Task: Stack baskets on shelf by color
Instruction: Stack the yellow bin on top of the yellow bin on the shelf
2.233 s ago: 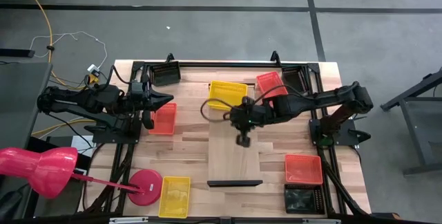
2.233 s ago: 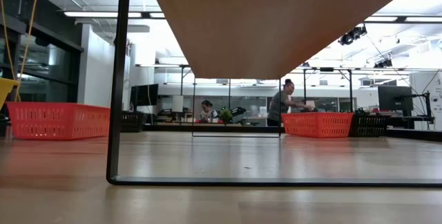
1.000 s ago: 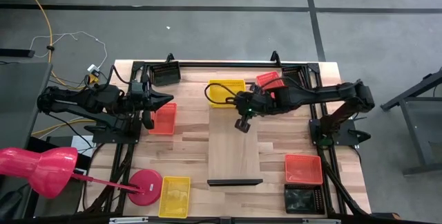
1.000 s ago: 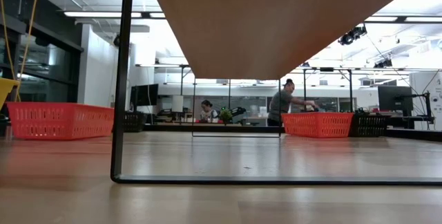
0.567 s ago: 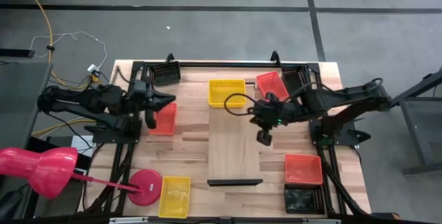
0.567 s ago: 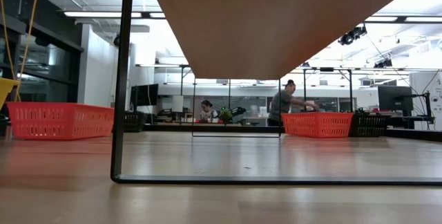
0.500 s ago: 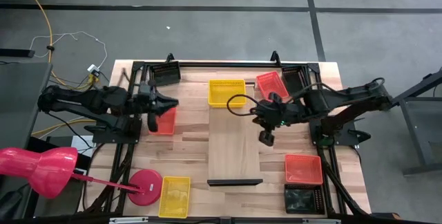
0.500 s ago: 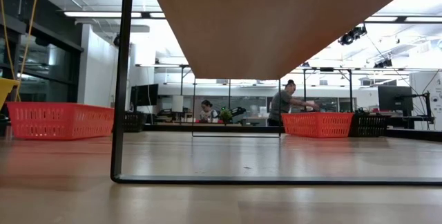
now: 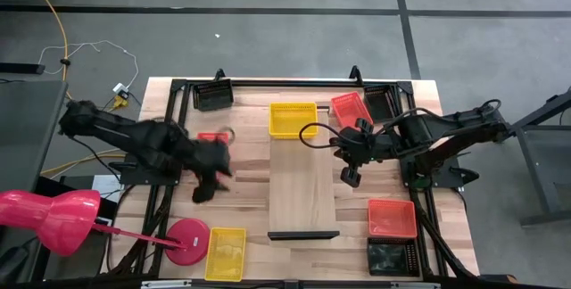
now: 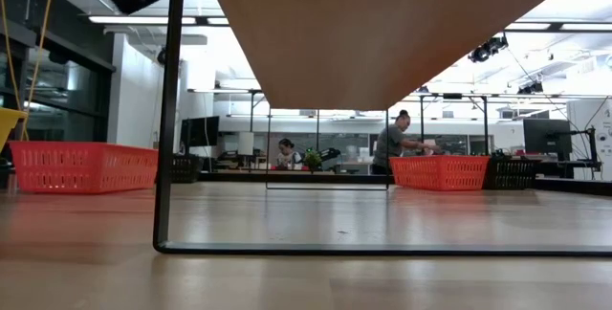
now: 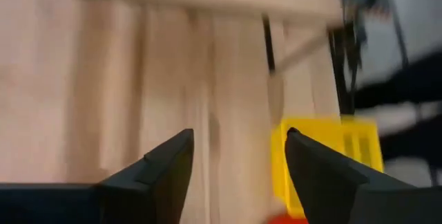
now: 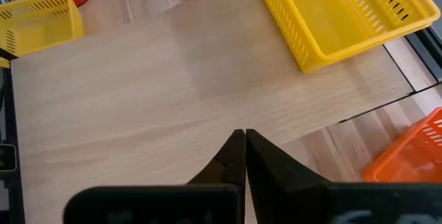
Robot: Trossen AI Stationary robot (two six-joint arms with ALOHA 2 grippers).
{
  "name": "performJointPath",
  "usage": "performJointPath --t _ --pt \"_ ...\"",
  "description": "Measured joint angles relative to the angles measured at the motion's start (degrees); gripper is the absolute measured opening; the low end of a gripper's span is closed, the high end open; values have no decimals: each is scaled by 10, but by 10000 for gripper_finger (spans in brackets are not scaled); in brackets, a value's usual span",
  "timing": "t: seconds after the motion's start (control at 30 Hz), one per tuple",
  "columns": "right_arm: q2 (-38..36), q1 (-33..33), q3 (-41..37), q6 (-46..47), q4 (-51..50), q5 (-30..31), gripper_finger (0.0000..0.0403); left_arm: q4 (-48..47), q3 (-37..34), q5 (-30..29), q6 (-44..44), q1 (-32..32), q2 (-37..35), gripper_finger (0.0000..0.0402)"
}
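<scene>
The robot's left gripper should next move to the near short rim of the yellow basket [image 9: 225, 229] [image 11: 279, 160] beside the base of the pink lamp and close there.
The light-wood shelf [image 9: 303, 177] lies down the table's middle, its dark lip [image 9: 303, 235] at the near end. A yellow basket [image 9: 293, 119] sits at its far end. Other baskets rest on the table: red [image 9: 351, 109], black [image 9: 212, 95], yellow [image 9: 226, 253], red [image 9: 393, 218], black [image 9: 391, 256]. My left arm partly hides another red basket [image 9: 211, 136]. My left gripper [image 11: 238, 144] is open and empty, above the table left of the shelf [image 9: 207, 186]. My right gripper [image 12: 243, 135] is shut and empty over the shelf's right edge [image 9: 350, 179].
A pink lamp leans over the near left corner, its round base [image 9: 187, 238] beside the near yellow basket. Black frame rails [image 9: 169, 128] run along both sides of the table. The low view shows the shelf's underside [image 10: 382, 23], and people in the room behind.
My left arm has swung out from the table's left edge, toward the near edge and the shelf, passing over the left red basket. My right gripper, still shut, has gone from over the shelf's middle toward the table's right and a little nearer.
</scene>
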Motion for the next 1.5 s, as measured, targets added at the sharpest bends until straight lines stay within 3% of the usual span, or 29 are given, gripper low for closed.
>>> performJointPath --t 0.2,0.47,0.63,0.9,1.27,1.5 --pt "0 0 0 -1 -13 0 0 -1 0 -4 -3 -84 82 228" --pt "0 0 0 2 -38 -5 0 8 0 -3 -81 -167 184 226" --pt "0 0 0 -1 -39 -7 0 65 0 37 -81 -199 230 226" --pt "0 0 0 -2 -42 -10 0 124 0 44 -109 -218 275 225" --pt "0 0 0 -17 -45 -18 0 102 0 -3 -139 -218 314 225" --pt "0 0 0 -29 -48 -18 0 106 0 7 -151 -219 313 225"
